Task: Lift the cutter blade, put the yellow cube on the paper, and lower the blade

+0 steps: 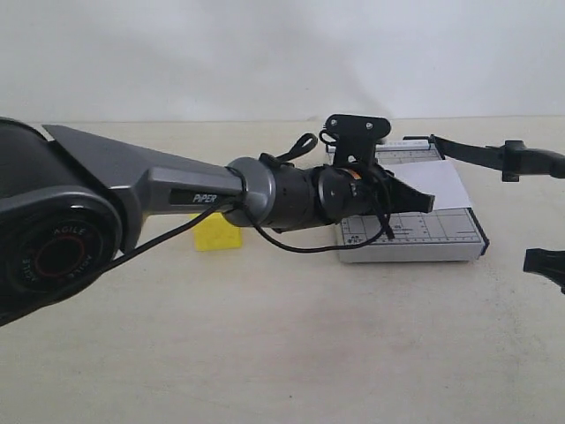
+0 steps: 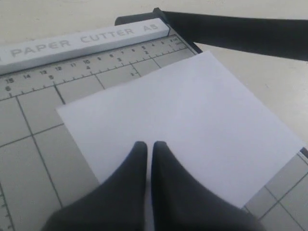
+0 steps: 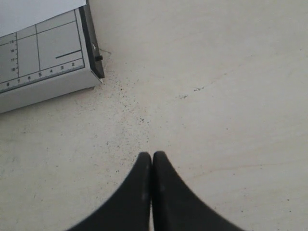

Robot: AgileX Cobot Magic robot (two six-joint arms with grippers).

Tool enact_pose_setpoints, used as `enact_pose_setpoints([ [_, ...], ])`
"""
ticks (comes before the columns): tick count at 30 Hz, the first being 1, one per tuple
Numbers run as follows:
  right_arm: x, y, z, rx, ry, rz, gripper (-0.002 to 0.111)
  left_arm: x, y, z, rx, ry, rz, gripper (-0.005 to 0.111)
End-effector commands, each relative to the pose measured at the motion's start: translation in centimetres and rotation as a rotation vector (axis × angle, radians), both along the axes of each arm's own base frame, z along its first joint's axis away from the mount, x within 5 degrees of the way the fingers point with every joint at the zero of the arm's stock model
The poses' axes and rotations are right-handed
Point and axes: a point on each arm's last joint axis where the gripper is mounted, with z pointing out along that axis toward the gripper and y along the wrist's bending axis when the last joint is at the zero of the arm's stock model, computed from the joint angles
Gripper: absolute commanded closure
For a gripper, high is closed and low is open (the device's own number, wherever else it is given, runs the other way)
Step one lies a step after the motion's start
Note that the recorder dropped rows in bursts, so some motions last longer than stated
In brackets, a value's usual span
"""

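Note:
The yellow cube belongs on the white paper, so next my left gripper closes on the yellow cube's opposite sides [image 1: 217, 231].
The yellow cube [image 1: 216, 232] rests on the table left of the cutter, partly hidden behind my left arm. The cutter blade [image 1: 477, 152] [image 2: 240, 31] is lifted off the grey gridded base [image 1: 415, 240] [image 2: 38, 120] and slants away to the right, its thick handle [image 1: 530, 160] free of both grippers. The white paper [image 1: 448, 185] [image 2: 192, 120] lies on the board with nothing on it. Just over the sheet hovers my left gripper [image 1: 425, 201] [image 2: 149, 144], shut and holding nothing. My right gripper [image 1: 543, 262] [image 3: 152, 155] is shut and empty over bare table near the base's corner [image 3: 43, 62].
My left arm [image 1: 177, 190] stretches across the middle of the exterior view, with a loose black cable [image 1: 300, 247] hanging under its wrist. The pale tabletop [image 1: 291, 344] carries nothing else that I can see. A white wall stands behind.

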Motion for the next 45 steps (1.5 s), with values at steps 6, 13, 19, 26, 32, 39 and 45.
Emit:
enact_pose_setpoints([
  [6,0.1,-0.1,0.1,-0.003,-0.005,0.000,0.109,-0.3,-1.4,-2.4,0.066,0.107,-0.117,0.102],
  [13,0.1,-0.1,0.1,-0.003,-0.005,0.000,0.109,-0.1,-2.1,-2.5,0.062,0.118,-0.144,0.102],
  [19,0.1,-0.1,0.1,-0.003,-0.005,0.000,0.109,0.1,-2.1,-2.3,0.046,0.108,-0.126,0.102],
  [26,0.1,-0.1,0.1,-0.003,-0.005,0.000,0.109,0.3,-2.1,-2.0,0.032,0.078,-0.107,0.102],
  [32,0.1,-0.1,0.1,-0.003,-0.005,0.000,0.109,0.6,-2.2,2.3,-0.029,0.010,-0.095,0.102],
  [39,0.1,-0.1,0.0,-0.003,0.000,0.000,0.109,0.2,-1.4,11.3,-0.149,-0.122,-0.069,0.102],
  [45,0.1,-0.1,0.0,-0.003,0.003,0.000,0.109,-3.2,4.5,12.5,-0.157,-0.317,0.226,0.102],
])
